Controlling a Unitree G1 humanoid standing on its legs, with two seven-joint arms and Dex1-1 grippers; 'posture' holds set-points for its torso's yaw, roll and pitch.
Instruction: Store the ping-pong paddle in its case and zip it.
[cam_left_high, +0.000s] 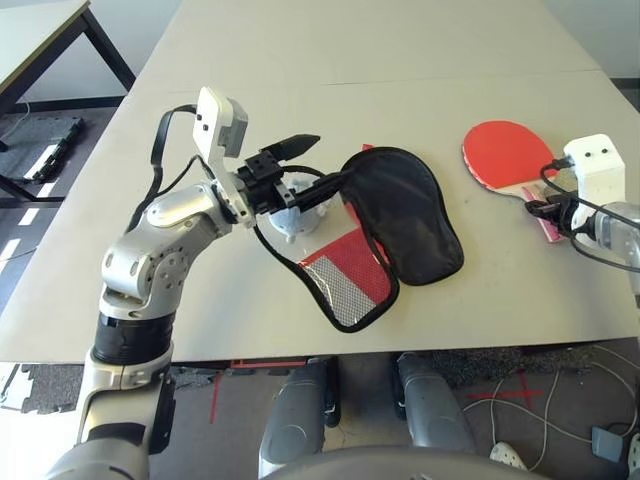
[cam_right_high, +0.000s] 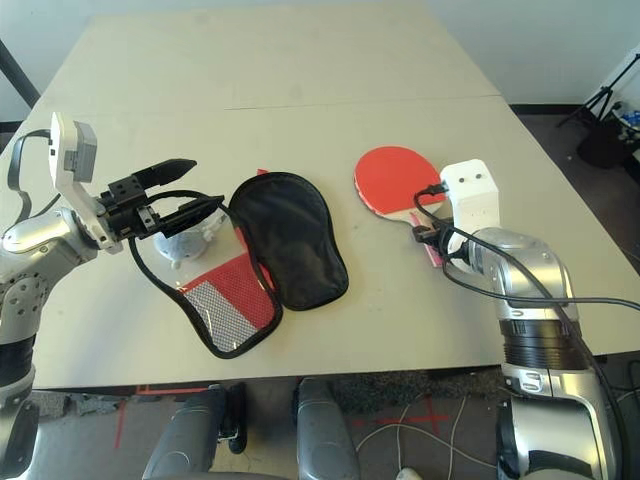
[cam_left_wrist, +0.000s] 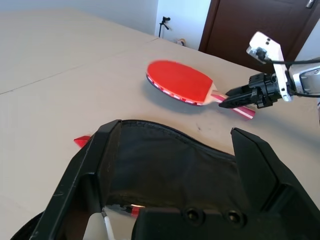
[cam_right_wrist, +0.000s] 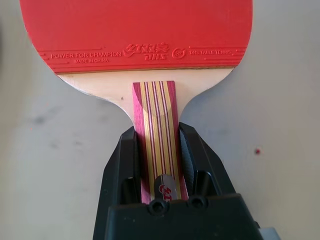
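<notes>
Next, my right gripper puts the ping-pong paddle down on the case's black lining (cam_left_high: 398, 197), beside the red mesh half.
The ping-pong paddle (cam_left_high: 505, 152) is held just above the table at the right, red face up. My right gripper (cam_right_wrist: 159, 131) is shut on its striped wooden handle (cam_right_wrist: 155, 115), seen too in the right eye view (cam_right_high: 425, 232). The case (cam_left_high: 405, 210) lies unzipped in the middle of the table, its black lining up and its red mesh half (cam_left_high: 350, 280) spread toward me. My left gripper (cam_left_high: 325, 160) hovers at the case's left edge, open wide. Its lower finger is against the lifted black zipper edging, and the lining (cam_left_wrist: 170, 165) shows between the fingers.
A small whitish object (cam_left_high: 290, 225) lies on the table below my left gripper, inside the loop of zipper edging. Bare table (cam_left_high: 380, 50) stretches behind the case and the paddle. The table's front edge (cam_left_high: 300, 355) runs close below the case. Another table (cam_left_high: 40, 30) stands at far left.
</notes>
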